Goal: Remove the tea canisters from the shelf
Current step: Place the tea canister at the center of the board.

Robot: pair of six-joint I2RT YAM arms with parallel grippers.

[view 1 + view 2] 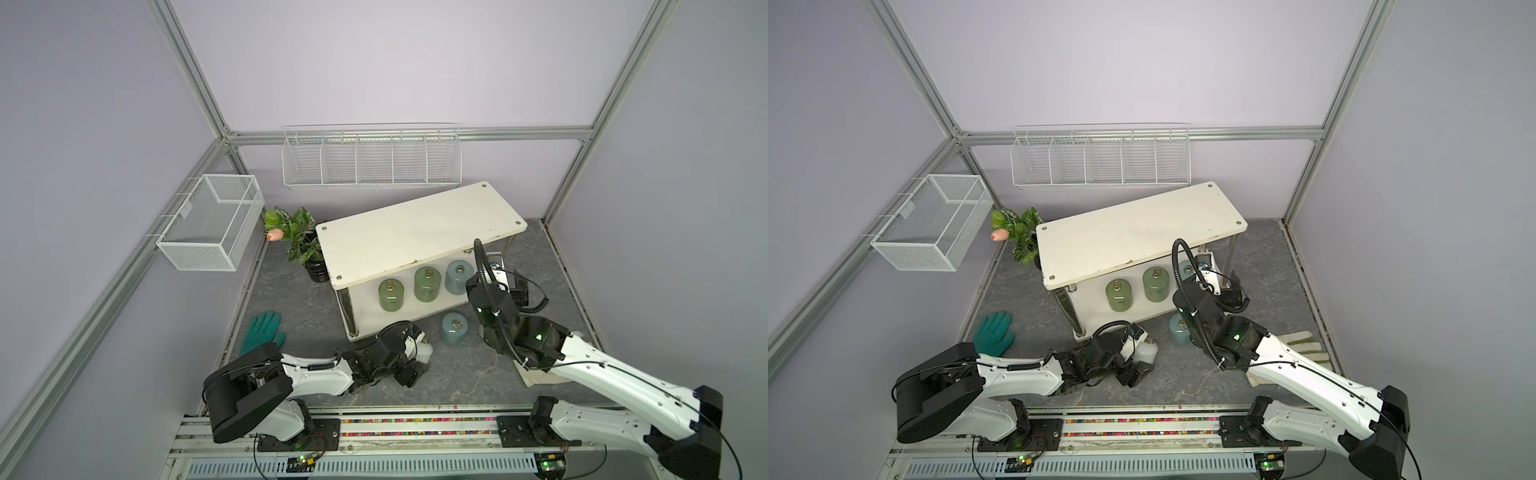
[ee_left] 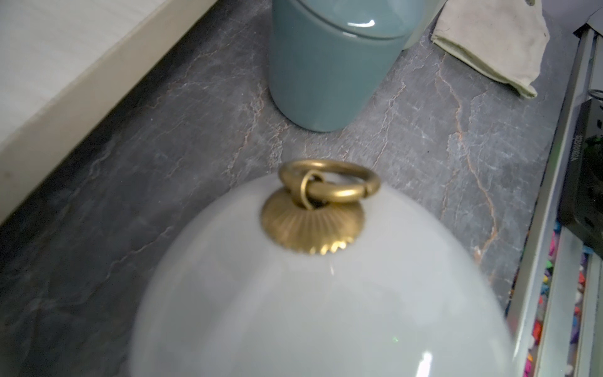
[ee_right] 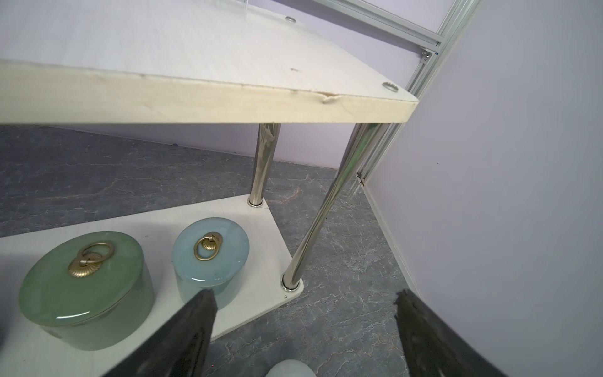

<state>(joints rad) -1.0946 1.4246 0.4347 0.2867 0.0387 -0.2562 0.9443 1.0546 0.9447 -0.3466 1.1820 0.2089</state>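
Note:
The robot's left gripper should release the white tea canister, now tilted just above the table, on the table [image 1: 425, 336] [image 2: 204, 195] next to the pale blue canister, along the front of the shelf.
My left gripper [image 1: 417, 355] is shut on a white tea canister [image 2: 319, 293], held tilted just above the table by the shelf's [image 1: 415, 232] front corner; its fingers are hidden in the left wrist view. Two olive green canisters [image 1: 390, 295] [image 1: 428, 284] and a pale blue one [image 1: 459, 276] stand on the lower tier. Another pale blue canister [image 1: 454, 328] stands on the table. My right gripper [image 3: 306, 313] hangs open over the table at the shelf's right end, one finger [image 3: 192, 326] beside the pale blue canister [image 3: 210, 261]. A pale rounded top [image 3: 290, 369] shows below it.
A black pot with a leafy plant [image 1: 299, 237] stands left of the shelf. A green glove [image 1: 262, 332] lies front left, and a white glove [image 1: 1304, 345] under my right arm. Wire baskets [image 1: 212, 220] [image 1: 370, 158] hang on the walls. The chrome legs [image 3: 329, 202] stand close to my right gripper.

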